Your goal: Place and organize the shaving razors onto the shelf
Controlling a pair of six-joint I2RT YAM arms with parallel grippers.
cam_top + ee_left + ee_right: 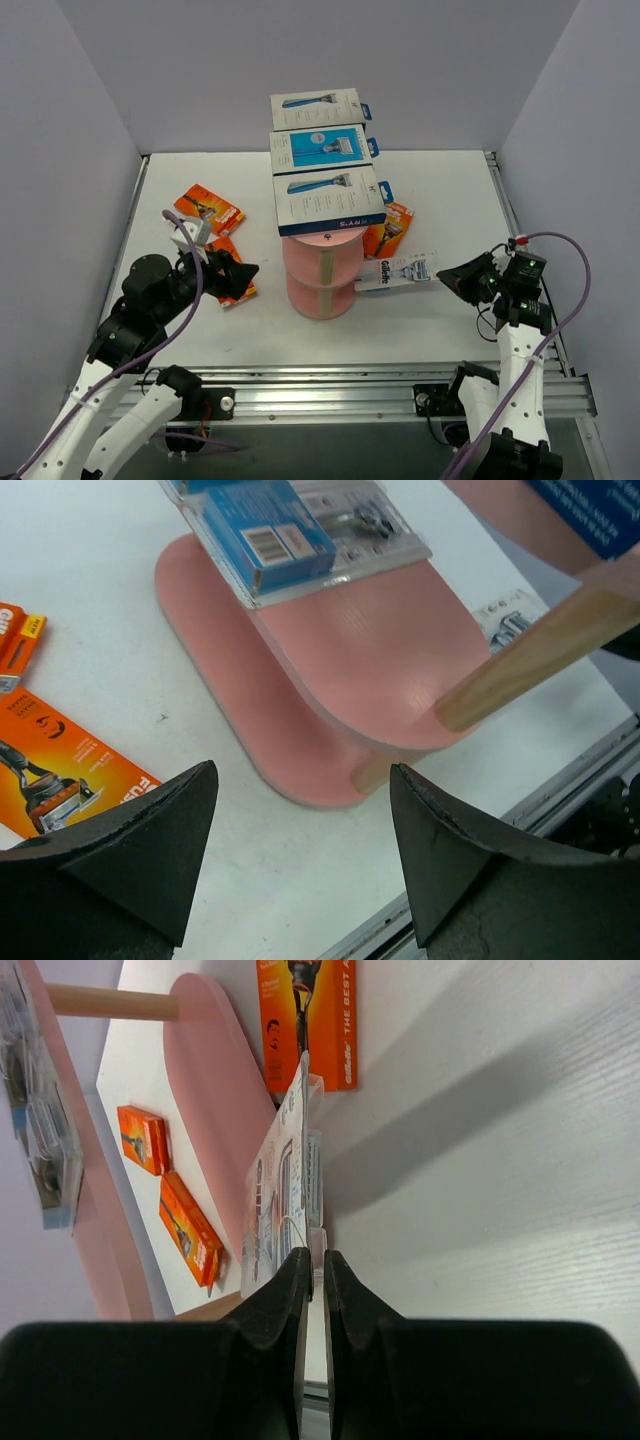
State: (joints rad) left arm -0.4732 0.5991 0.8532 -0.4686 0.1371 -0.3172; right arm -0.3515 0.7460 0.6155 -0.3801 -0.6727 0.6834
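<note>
The left gripper needs to close on the lettered end (364,277) of the clear Gillette blister pack, beside the pink shelf, opposite my right gripper.
The pink shelf (322,272) stands mid-table. Its top tier holds two white Harry's boxes (330,200) and a blue pack (320,148) between them. My right gripper (452,276) is shut on the edge of a clear Gillette blister pack (395,272), held just right of the shelf's lower tiers; the right wrist view shows the pack (290,1185) edge-on between my shut fingers (313,1270). My left gripper (236,276) is open and empty left of the shelf, above an orange razor card (224,262). The left wrist view shows a pink tier (350,650) carrying a blue-insert blister pack (285,530).
Another orange card (210,208) lies at the back left, and one (388,228) lies right of the shelf, behind the held pack. The beige post (540,645) crosses the left wrist view. Grey walls enclose the table; a metal rail (400,385) runs along the near edge.
</note>
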